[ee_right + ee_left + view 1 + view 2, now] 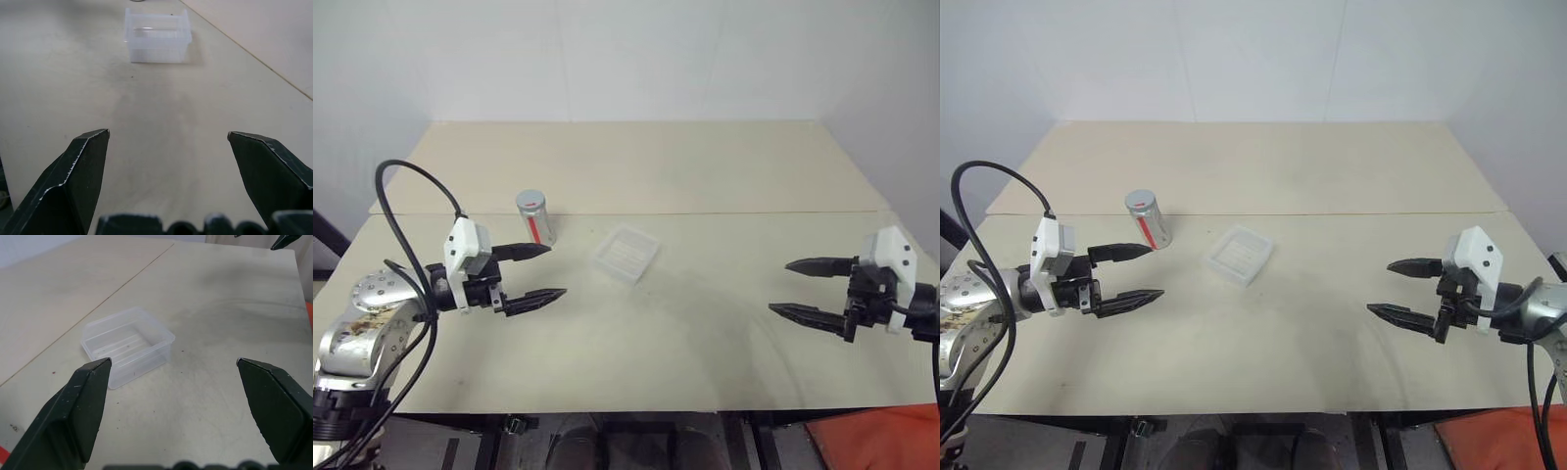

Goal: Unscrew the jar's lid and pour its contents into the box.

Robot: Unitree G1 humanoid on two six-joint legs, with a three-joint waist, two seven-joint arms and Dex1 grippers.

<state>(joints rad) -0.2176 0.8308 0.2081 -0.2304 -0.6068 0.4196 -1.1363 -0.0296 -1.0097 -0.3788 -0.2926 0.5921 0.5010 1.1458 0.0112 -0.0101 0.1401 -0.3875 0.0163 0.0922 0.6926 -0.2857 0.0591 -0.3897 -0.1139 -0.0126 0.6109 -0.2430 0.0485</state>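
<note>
The robot's left gripper should close on the jar's body (539,225) below its grey lid, because the lid should stay free for unscrewing.
The silver-grey jar (535,216) with a red label stripe stands upright on the table (705,333), its grey lid (530,200) on top. To its right lies the clear square box (626,254), with nothing visible in it. The contents are hidden inside the jar. My left gripper (548,271) hovers open just in front of the jar, fingers pointing right toward the box (128,344). At the right side of the table my right gripper (791,288) is open too, pointing left, well away from the box (156,34).
A seam runs across the beige table (1332,213) behind the jar and box. White walls close the back and sides. A black cable (411,235) loops above my left arm. Something orange (871,436) lies below the table's front right corner.
</note>
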